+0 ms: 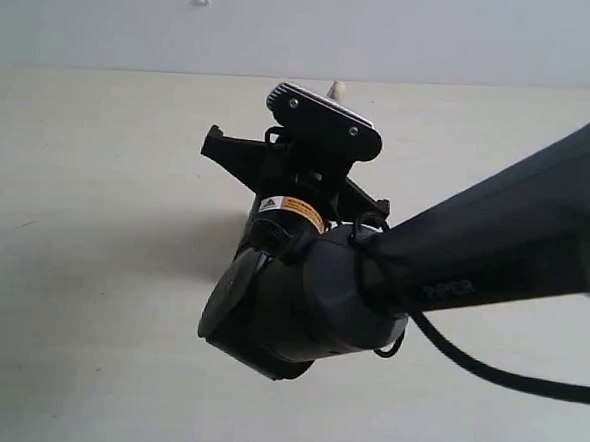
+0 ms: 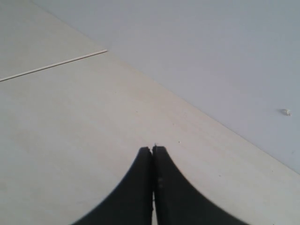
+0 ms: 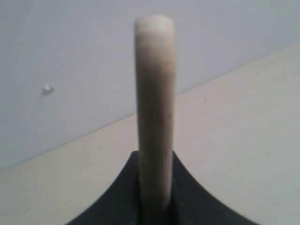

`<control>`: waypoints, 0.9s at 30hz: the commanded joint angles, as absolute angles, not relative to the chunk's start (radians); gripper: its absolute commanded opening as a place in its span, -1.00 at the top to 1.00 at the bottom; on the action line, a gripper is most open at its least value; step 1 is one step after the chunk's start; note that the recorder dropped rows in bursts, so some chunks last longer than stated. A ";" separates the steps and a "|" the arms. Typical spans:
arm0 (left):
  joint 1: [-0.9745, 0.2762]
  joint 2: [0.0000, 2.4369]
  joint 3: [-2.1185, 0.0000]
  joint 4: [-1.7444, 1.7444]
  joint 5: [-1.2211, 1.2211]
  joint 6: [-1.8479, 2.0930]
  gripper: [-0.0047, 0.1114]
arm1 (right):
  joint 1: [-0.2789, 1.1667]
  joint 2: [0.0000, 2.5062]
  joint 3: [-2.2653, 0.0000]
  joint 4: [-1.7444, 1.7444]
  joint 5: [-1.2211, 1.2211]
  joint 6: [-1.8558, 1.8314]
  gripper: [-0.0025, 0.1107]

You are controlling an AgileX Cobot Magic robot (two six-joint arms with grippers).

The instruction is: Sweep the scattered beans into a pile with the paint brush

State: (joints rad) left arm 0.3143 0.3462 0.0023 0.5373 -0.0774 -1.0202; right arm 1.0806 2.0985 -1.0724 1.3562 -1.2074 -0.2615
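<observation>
The robot's right gripper needs to release the paint brush, now standing up between the black fingers, on the pale table [image 1: 397, 249] behind the black arm near its PiPER lettering.
In the right wrist view the paint brush [image 3: 154, 84] shows only as its pale wooden handle, seen edge-on and standing up between the black fingers. My right gripper [image 3: 154, 157] is shut on that handle. Seen from the exterior camera, the right arm [image 1: 473, 262] and its wrist fill the middle, and just the tip of the handle [image 1: 334, 86] peeks above the wrist. Bristles and ferrule are hidden. My left gripper [image 2: 153, 149] is shut on nothing above bare tabletop. No beans and no pile show in any view.
The pale table [image 1: 92, 269] runs back to a grey-white wall [image 1: 437, 29] carrying a small white speck [image 1: 200, 0]. A thin seam [image 2: 56, 64] crosses the table in the left wrist view. A black cable [image 1: 506, 376] hangs under the right arm.
</observation>
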 commanded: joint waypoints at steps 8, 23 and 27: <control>0.316 0.339 0.000 0.536 -0.079 -1.020 0.92 | 1.082 2.002 -1.080 1.302 -1.221 -0.407 0.96; 0.316 0.339 0.000 0.536 -0.079 -1.020 0.92 | 0.745 1.463 -0.883 1.110 -0.417 -0.851 0.96; 0.316 0.339 0.000 0.536 -0.079 -1.020 0.92 | 0.446 1.368 -0.892 1.031 -0.024 -0.851 0.96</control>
